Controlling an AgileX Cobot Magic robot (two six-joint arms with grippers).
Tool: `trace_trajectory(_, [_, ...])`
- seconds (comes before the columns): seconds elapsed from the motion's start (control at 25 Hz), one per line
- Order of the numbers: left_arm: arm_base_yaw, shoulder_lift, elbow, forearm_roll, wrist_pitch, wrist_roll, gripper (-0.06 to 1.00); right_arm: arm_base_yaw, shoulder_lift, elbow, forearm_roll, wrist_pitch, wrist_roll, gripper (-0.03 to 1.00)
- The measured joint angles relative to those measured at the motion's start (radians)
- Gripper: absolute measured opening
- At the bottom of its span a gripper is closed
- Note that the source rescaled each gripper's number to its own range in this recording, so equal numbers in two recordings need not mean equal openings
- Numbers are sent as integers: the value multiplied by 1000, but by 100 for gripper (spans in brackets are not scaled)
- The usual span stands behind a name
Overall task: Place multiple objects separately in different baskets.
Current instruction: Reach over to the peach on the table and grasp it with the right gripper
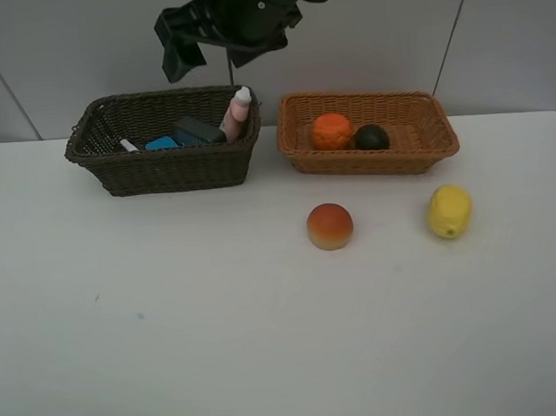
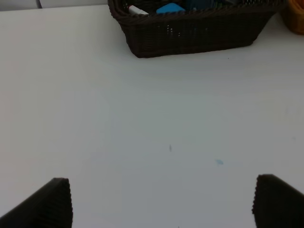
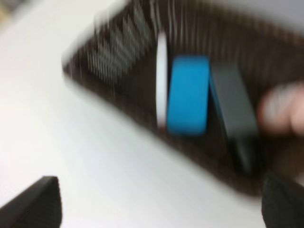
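The robot's right gripper will next move to the peach in front of the orange-tan basket and close around the peach's middle (image 1: 330,227).
The dark brown basket (image 1: 164,169) holds a white marker (image 1: 129,145), a blue-topped board eraser (image 1: 162,142), a dark pump bottle (image 1: 195,130) and a pink bottle (image 1: 237,113). The orange-tan basket (image 1: 418,149) holds the orange (image 1: 332,131) and the dark mangosteen (image 1: 372,137). The peach (image 1: 330,226) and the lemon (image 1: 449,211) lie on the table. My right gripper (image 1: 177,50) hangs above the dark basket, open and empty; its blurred wrist view (image 3: 161,204) shows the eraser (image 3: 187,95) and the marker (image 3: 161,80). My left gripper (image 2: 164,194) is open and empty over bare table, short of the dark basket (image 2: 190,33).
The white table (image 1: 174,351) stretches wide in front of both baskets. The baskets stand side by side at the back with a narrow gap between them. A grey wall rises behind them. The left arm is out of the exterior view.
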Motion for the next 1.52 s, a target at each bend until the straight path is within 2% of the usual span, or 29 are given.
trace_trajectory(0.12, [0, 0, 0, 0, 0, 0, 100, -2, -40, 0, -98, 245, 0, 100])
trace_trajectory(0.2, [0, 0, 0, 0, 0, 0, 100, -3, -49, 0, -132, 347, 2, 100])
trace_trajectory(0.28, [0, 0, 0, 0, 0, 0, 100, -7, -49, 4, -145, 390, 22, 100])
trace_trajectory(0.48, [0, 0, 0, 0, 0, 0, 100, -42, -61, 126, -147, 394, 91, 100])
trace_trajectory(0.68, [0, 0, 0, 0, 0, 0, 100, -106, -62, 312, -153, 252, 107, 100])
trace_trajectory(0.96, [0, 0, 0, 0, 0, 0, 100, -184, -62, 426, -157, 35, 96, 100])
trace_trajectory(1.52, [0, 0, 0, 0, 0, 0, 100, -186, 12, 578, -112, -267, 75, 100])
